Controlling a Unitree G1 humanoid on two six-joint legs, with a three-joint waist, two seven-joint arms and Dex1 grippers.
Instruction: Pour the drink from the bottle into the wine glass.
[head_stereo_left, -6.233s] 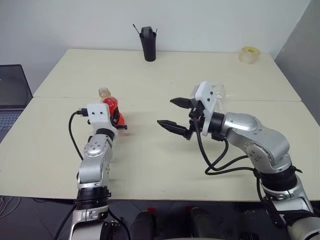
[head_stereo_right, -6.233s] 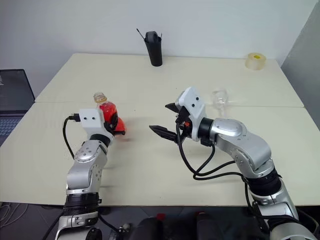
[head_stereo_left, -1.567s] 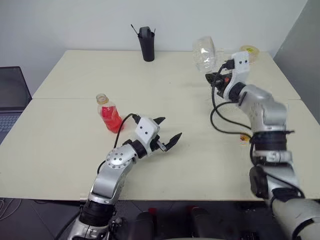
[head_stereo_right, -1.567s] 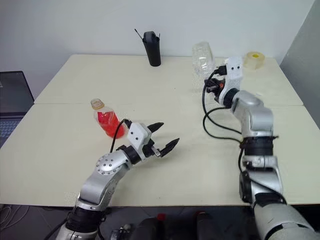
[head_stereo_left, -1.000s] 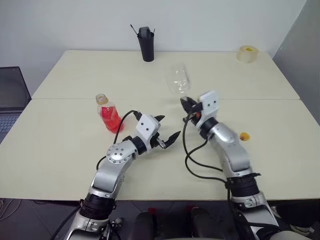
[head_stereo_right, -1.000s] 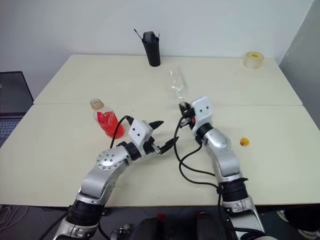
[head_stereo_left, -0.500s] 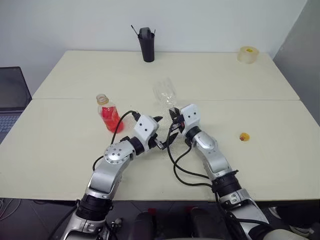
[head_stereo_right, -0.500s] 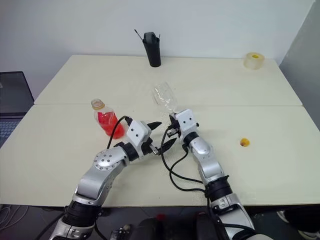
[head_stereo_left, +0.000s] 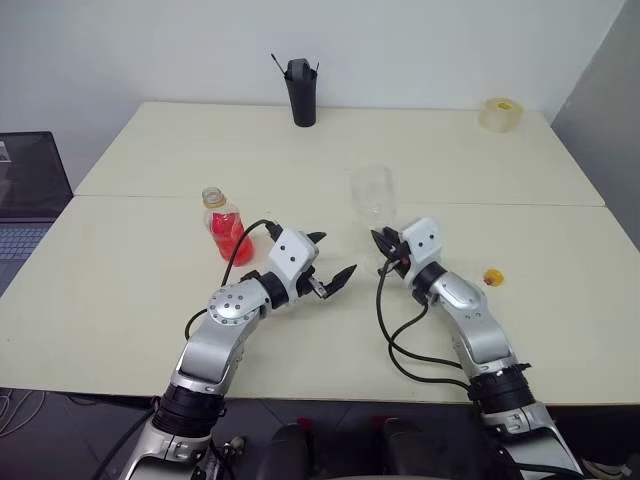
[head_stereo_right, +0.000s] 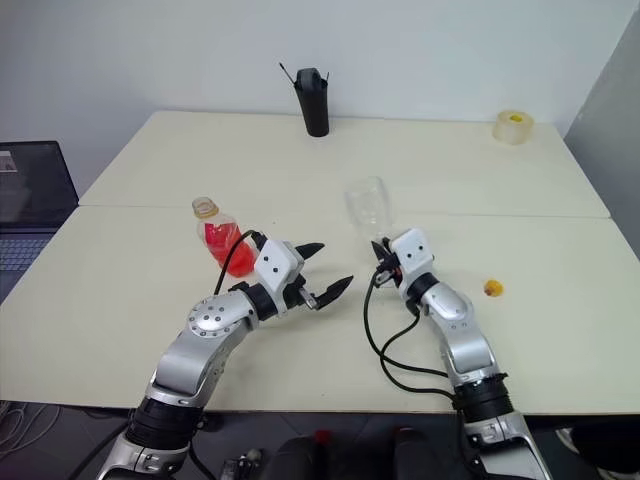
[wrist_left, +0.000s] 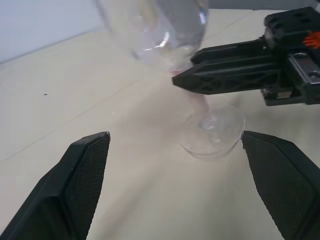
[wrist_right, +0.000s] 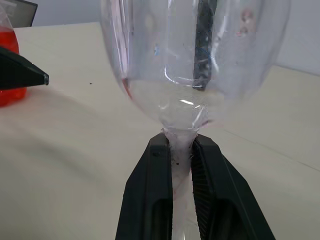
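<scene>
Next, my right gripper sets the wine glass, now upright near the table's middle, down on the table (head_stereo_left: 338, 284) by the fingertips of my left gripper.
The bottle (head_stereo_left: 222, 222) stands uncapped on the table at the left, with the red drink (head_stereo_left: 224, 236) filling its lower half. The wine glass (head_stereo_left: 373, 192) is upright near the table's middle, empty, its foot (wrist_left: 212, 131) down at the table surface. My right gripper (head_stereo_left: 385, 245) is shut on the glass's stem (wrist_right: 178, 136), just under the bowl. My left gripper (head_stereo_left: 334, 255) hangs open between bottle and glass, pointing at the glass, with nothing between its fingers (wrist_left: 85, 170).
A tall black cup (head_stereo_left: 301, 90) stands at the far edge, and a tape roll (head_stereo_left: 499, 112) sits at the far right corner. A small yellow-orange piece (head_stereo_left: 491, 275) lies right of my right arm. A laptop (head_stereo_left: 30, 190) sits off the left edge.
My right gripper has moved lower, still closed on the wine glass's stem. The left gripper has stayed nearly still, open.
</scene>
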